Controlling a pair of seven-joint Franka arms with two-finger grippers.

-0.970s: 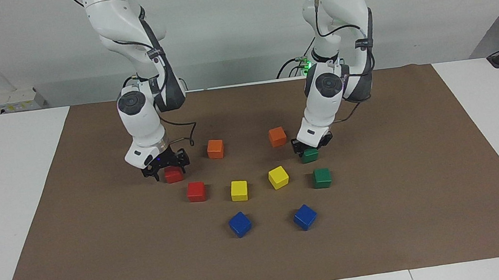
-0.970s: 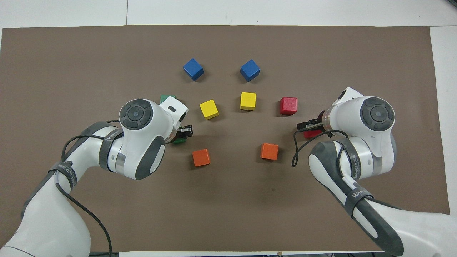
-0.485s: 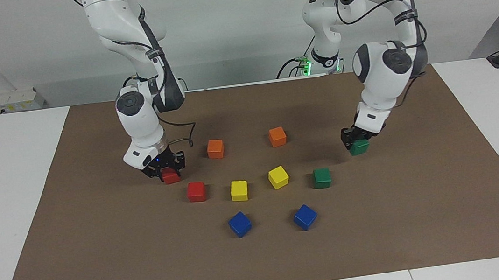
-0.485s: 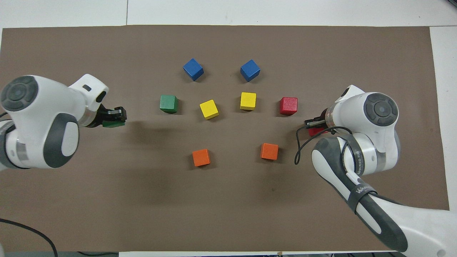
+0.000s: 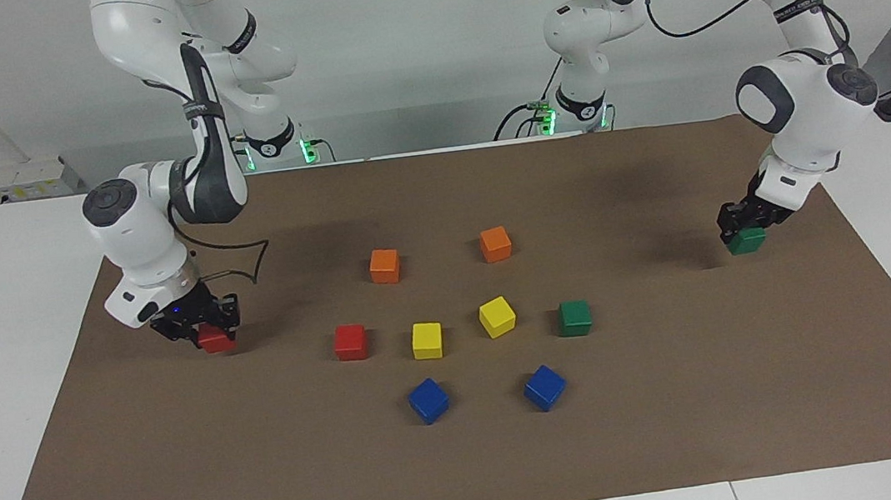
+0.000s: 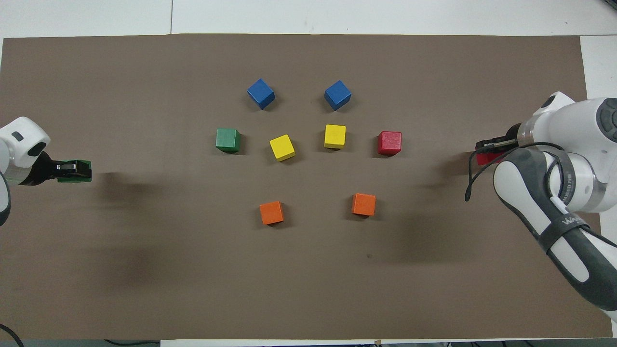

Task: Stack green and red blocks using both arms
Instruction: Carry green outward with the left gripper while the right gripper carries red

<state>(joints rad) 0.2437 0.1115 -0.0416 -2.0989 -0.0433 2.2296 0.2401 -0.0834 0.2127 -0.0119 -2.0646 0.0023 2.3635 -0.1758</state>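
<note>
The bare brown mat (image 6: pixel 85 177) is still several centimetres beneath my left gripper's fingertips. Next, my left gripper needs to lower the dark green block before setting it free there.
My left gripper (image 5: pixel 743 231) is shut on a dark green block (image 5: pixel 747 241) and holds it low over the brown mat near the left arm's end of the table; gripper (image 6: pixel 71 168) and block (image 6: pixel 77 172) also show in the overhead view. My right gripper (image 5: pixel 199 327) is shut on a red block (image 5: pixel 213 338), low over the mat near the right arm's end; the overhead view shows the gripper (image 6: pixel 488 148) and block (image 6: pixel 486 158) too. A second green block (image 5: pixel 575 317) (image 6: pixel 227 140) and a second red block (image 5: pixel 350 341) (image 6: pixel 389 142) rest on the mat.
Between the resting green and red blocks lie two yellow cubes (image 5: pixel 426 340) (image 5: pixel 497 316). Two orange cubes (image 5: pixel 384 265) (image 5: pixel 495 243) lie nearer to the robots, two blue cubes (image 5: pixel 428 400) (image 5: pixel 545 387) farther. The brown mat (image 5: pixel 683 424) covers the white table.
Both arms have swung outward toward their own ends of the table, each carrying its block away from the middle group: the left with the green block, the right with the red.
</note>
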